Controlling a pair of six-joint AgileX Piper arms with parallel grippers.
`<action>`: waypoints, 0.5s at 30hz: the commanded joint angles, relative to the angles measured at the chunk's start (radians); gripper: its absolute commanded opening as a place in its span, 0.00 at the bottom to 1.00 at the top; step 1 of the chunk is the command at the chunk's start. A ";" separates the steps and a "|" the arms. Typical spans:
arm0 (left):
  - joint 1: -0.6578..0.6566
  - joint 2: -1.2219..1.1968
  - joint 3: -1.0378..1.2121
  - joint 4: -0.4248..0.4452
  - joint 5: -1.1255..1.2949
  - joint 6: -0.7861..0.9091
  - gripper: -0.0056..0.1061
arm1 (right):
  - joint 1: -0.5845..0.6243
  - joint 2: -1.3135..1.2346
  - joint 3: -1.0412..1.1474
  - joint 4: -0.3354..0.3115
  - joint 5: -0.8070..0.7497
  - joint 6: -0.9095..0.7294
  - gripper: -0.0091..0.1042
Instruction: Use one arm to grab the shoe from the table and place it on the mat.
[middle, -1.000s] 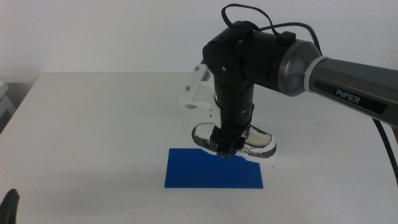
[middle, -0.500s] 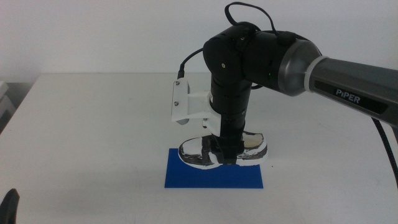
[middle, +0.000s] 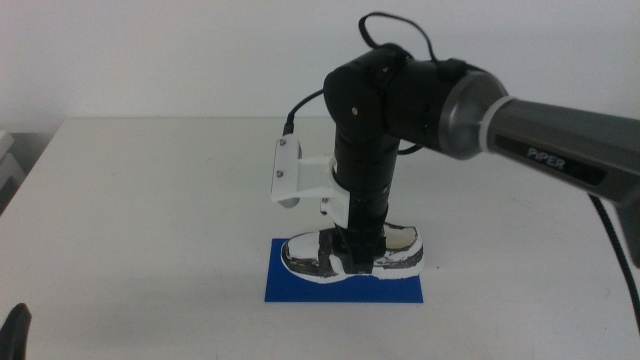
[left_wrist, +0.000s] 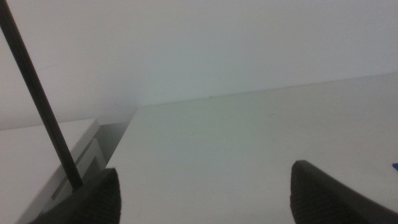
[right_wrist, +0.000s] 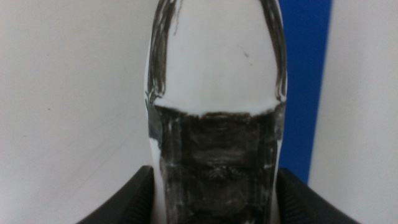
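Observation:
The shoe, now low over the mat's near edge, will go from my right gripper onto the middle of the blue mat (middle: 345, 267).
The right arm (middle: 420, 95) reaches in from the right, and its gripper (middle: 357, 255) is shut on the shoe (middle: 395, 255), a small white sneaker with black and grey patches. The shoe is held low over the near edge of the blue mat (middle: 343, 285), toe to the left; I cannot tell if it touches the mat. In the right wrist view the shoe (right_wrist: 214, 68) fills the frame between the jaws, with the mat (right_wrist: 305, 81) beside it. The left gripper (left_wrist: 205, 193) is open and empty over the white table (left_wrist: 249, 137), near its front left corner.
The white table (middle: 150, 200) extends around the mat on all sides. A white camera mount (middle: 290, 172) juts from the right wrist to the left. A light cabinet (left_wrist: 37, 155) stands beyond the table's left edge.
The right gripper has carried the shoe toward the front and left, over the mat. The wrist has turned.

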 joint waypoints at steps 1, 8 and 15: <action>-0.004 -0.007 0.005 -0.009 -0.081 -0.006 0.89 | -0.007 -0.042 -0.030 -0.008 0.029 -0.012 0.05; -0.004 -0.007 0.005 -0.009 -0.081 -0.006 0.89 | -0.012 0.013 -0.030 -0.008 -0.064 -0.005 0.05; -0.004 -0.007 0.005 -0.009 -0.081 -0.006 0.89 | -0.014 0.029 -0.030 -0.008 -0.116 -0.005 0.05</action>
